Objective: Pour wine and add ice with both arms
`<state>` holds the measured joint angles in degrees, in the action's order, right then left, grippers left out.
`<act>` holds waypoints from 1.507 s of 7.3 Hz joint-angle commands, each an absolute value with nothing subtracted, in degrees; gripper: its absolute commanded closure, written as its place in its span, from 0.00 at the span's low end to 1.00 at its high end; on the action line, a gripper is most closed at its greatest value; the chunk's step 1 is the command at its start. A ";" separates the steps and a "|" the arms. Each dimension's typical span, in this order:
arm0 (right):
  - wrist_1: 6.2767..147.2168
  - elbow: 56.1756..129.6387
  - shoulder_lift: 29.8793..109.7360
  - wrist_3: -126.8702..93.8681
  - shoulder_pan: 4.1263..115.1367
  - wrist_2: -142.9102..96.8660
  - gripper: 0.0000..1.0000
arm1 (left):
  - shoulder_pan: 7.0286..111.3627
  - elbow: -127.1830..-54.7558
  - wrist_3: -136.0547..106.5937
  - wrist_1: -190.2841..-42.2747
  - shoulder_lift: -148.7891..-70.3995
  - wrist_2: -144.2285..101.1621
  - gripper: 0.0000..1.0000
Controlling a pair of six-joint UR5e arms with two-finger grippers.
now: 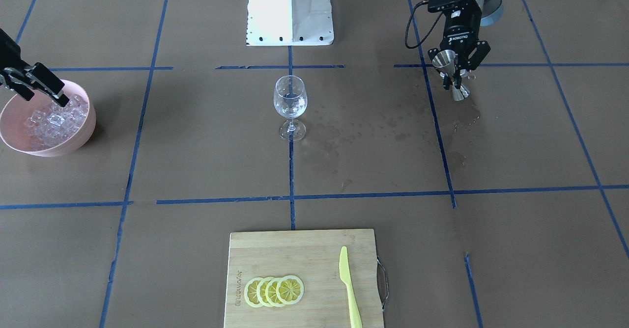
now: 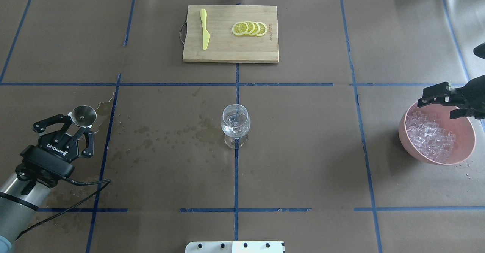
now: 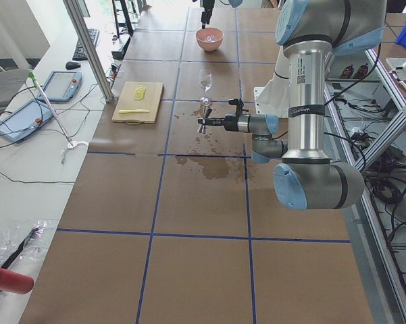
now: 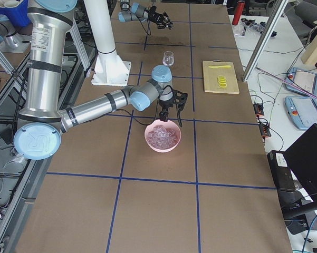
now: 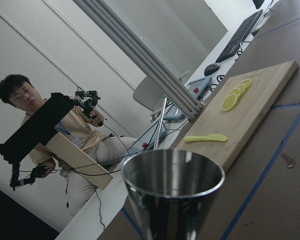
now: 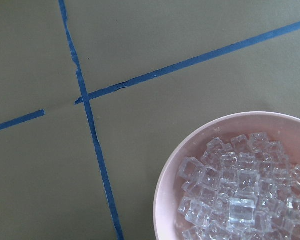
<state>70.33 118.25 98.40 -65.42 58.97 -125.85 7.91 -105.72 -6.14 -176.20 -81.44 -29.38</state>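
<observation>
The ice cube [image 1: 56, 119] [image 6: 242, 210] lies flat on top of the heap in the middle of the pink bowl. I will close my right gripper on it next.
My left gripper [image 1: 454, 76] [image 2: 77, 126] is shut on the waist of a steel jigger [image 1: 444, 59] [image 2: 84, 114], held tilted well above the table. The jigger's empty cup [image 5: 172, 185] shows at the bottom of the left wrist view. A stemmed wine glass [image 1: 290, 99] [image 2: 235, 122] stands mid-table with clear glints inside; I cannot tell whether they are wine or ice. Dark wet spots [image 2: 170, 133] lie between the glass and the area below the jigger. My right gripper [image 1: 43, 97] [image 2: 436, 108] hangs open over a pink bowl [image 1: 81, 139] [image 2: 465, 133] heaped with ice [image 1: 54, 122] [image 6: 234, 200].
A bamboo cutting board [image 1: 295, 249] [image 2: 227, 50] on the operators' side carries lemon slices [image 1: 275, 290] and a yellow knife [image 1: 349, 288]. The white robot base [image 1: 290, 9] stands behind the glass. A wet patch [image 1: 469, 117] lies below the jigger. A seated person [image 5: 65, 130] shows beyond the table.
</observation>
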 commanded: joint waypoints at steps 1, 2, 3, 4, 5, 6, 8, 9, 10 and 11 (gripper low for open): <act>70.49 117.95 98.61 -65.30 58.97 -125.51 0.00 | 7.91 -104.42 -18.78 -178.23 -80.42 -30.41 1.00; 70.40 117.60 99.14 -65.04 58.97 -123.51 0.00 | 7.91 -104.41 -21.16 -179.72 -80.07 -30.24 1.00; 70.40 117.08 99.58 -63.73 58.63 -122.27 0.00 | 8.17 -104.50 -21.36 -179.82 -79.98 -30.15 1.00; 70.40 116.29 99.75 -61.46 58.62 -121.73 0.00 | 8.70 -104.41 -21.36 -179.82 -79.81 -30.15 1.00; 70.40 115.24 99.76 -61.26 58.19 -121.47 0.00 | 8.96 -104.50 -21.44 -179.82 -79.80 -30.15 1.00; 70.40 114.62 99.84 -61.61 56.53 -120.42 0.00 | 9.75 -104.41 -21.45 -179.74 -79.72 -30.15 1.00; 70.31 113.91 100.11 -62.05 54.06 -119.00 0.00 | 10.81 -104.07 -22.58 -179.65 -79.45 -30.06 1.00; 70.31 113.47 100.19 -62.05 53.62 -119.00 0.00 | 10.90 -104.06 -30.07 -179.56 -79.45 -30.06 1.00; 70.23 112.77 100.20 -62.05 53.18 -119.00 0.00 | 10.90 -103.98 -33.37 -179.47 -79.45 -30.06 1.00; 70.22 112.24 100.20 -62.05 53.00 -119.00 0.00 | 10.81 -103.89 -33.40 -179.47 -79.45 -30.15 1.00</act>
